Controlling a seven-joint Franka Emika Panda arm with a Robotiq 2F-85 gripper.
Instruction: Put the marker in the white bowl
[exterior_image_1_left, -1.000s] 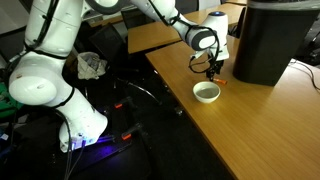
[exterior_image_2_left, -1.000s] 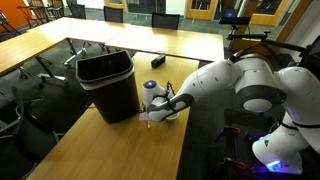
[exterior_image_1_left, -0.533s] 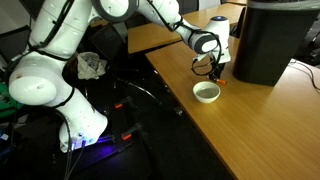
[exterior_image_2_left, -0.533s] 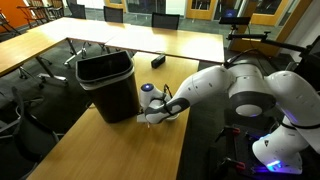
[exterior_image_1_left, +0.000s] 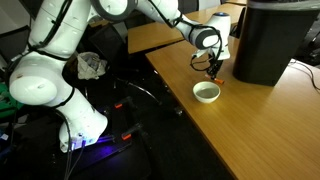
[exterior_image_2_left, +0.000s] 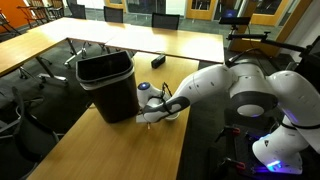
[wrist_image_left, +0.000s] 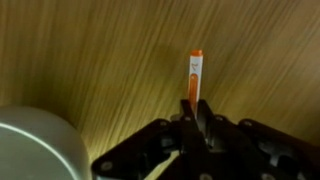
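Note:
My gripper is holding the marker. I need to release it inside the white bowl (exterior_image_1_left: 203, 91), a little toward the table edge from the bowl's middle.
In the wrist view the marker (wrist_image_left: 194, 72), a thin orange-red stick with a white band, lies on the wooden table and runs back between my fingers. My gripper (wrist_image_left: 194, 108) is shut on the marker's near end. The white bowl (wrist_image_left: 35, 150) shows at the lower left of that view, beside the gripper. In an exterior view the gripper (exterior_image_1_left: 213, 71) is down at the table just behind the white bowl (exterior_image_1_left: 206, 92). In an exterior view the gripper (exterior_image_2_left: 150, 118) sits low by the black bin, and the bowl (exterior_image_2_left: 170, 112) is mostly hidden behind the arm.
A big black bin (exterior_image_1_left: 268, 40) (exterior_image_2_left: 107, 84) stands on the table close beside the gripper. The table edge (exterior_image_1_left: 175, 95) runs near the bowl. A small dark object (exterior_image_2_left: 158, 61) lies at the far end of the table. Chairs and cables surround the tables.
The jaws have closed onto the marker's near end. The arm has stayed low at the same spot next to the bin and bowl.

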